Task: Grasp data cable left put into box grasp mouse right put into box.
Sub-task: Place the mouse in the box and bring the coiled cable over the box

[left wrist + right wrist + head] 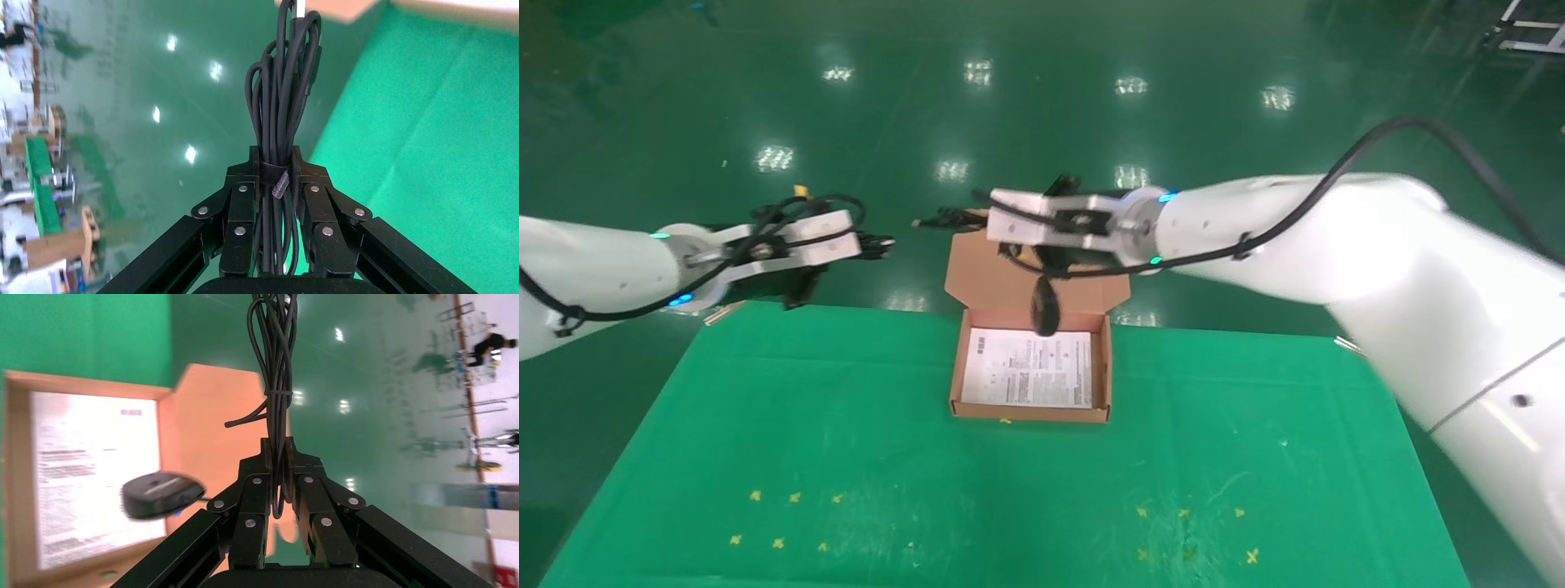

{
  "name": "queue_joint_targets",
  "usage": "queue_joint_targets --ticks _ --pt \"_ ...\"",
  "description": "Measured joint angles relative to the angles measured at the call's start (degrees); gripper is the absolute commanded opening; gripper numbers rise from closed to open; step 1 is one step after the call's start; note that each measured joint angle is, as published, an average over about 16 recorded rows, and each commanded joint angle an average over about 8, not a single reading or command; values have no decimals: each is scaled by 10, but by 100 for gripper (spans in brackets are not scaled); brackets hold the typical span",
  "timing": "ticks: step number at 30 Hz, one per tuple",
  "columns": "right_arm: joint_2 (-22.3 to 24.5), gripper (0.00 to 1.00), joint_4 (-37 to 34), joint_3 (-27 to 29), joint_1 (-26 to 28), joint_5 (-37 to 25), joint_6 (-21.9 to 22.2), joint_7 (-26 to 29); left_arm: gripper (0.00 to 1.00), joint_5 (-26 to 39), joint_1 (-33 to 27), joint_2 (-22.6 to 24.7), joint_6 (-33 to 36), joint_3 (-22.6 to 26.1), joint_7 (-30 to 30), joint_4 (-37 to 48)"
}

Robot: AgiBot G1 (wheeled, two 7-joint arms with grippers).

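Observation:
The mouse will go down from my right gripper onto the front part of the white printed sheet (1017, 386) (67, 463) inside the box.
My left gripper (877, 242) hovers off the table's back left corner, shut on the data cable (283, 92), a black bundle tied at the middle, gripped at the tie (276, 174). My right gripper (964, 217) is above the box's raised flap lid (1001, 282), shut on the mouse's coiled cord (276, 386). The black mouse (1044, 306) dangles from that cord over the back of the open box (960, 359), just above its white printed sheet (1026, 371). In the right wrist view the mouse (162, 493) hangs before the sheet (85, 478).
The box stands at the back middle of a green cloth table (846, 457). Small yellow cross marks (794, 496) lie near the front left and the front right (1182, 513). Shiny green floor surrounds the table.

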Motion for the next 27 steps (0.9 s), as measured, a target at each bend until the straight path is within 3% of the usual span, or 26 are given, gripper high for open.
queue_joint_targets --ticks 16,27 --pt "-15 0 -18 -63 -46 116 45 -38 0 17 0 -2 11 1 -14 -2" --pt "-16 0 -71 -115 -68 196 85 7 0 17 0 -2 12 1 -15 -3"
